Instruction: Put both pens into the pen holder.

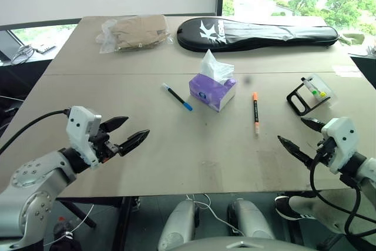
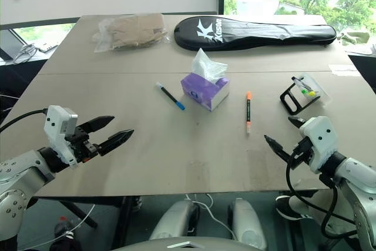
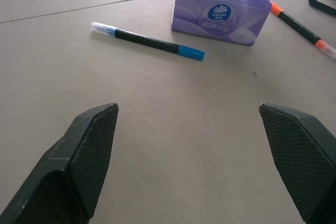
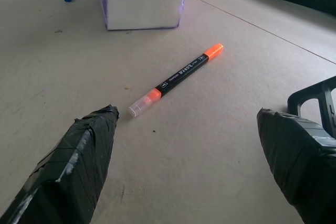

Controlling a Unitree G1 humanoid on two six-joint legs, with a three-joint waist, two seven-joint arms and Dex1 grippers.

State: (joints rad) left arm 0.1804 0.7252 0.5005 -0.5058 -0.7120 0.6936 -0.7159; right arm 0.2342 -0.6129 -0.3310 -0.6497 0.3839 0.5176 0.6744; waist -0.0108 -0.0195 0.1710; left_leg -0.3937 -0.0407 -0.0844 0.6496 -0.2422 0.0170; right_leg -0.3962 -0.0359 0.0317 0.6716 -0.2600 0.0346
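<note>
The box crowds the pens, so next my left gripper will move to the purple tissue box's top edge [image 1: 193,78] beside the black pen and close there.
A black pen with a blue end [image 1: 177,97] lies on the table just left of the purple tissue box; the left wrist view shows this black pen [image 3: 147,41] ahead of my open fingers. An orange pen with a dark middle [image 1: 255,112] lies right of the box, and that orange pen [image 4: 176,78] is ahead of my right fingers. The pen holder [image 1: 310,94], a clear box in a black frame, stands at the right, beyond my right gripper. My left gripper [image 1: 128,133] hovers open over the near left of the table. My right gripper [image 1: 301,136] hovers open at the near right. Both are empty.
A purple tissue box [image 1: 212,89] stands between the pens. A black racket bag [image 1: 258,33] and a bagged tan cloth [image 1: 136,32] lie at the far side of the table [image 1: 176,163]. Papers [image 1: 348,70] rest at the far right edge.
</note>
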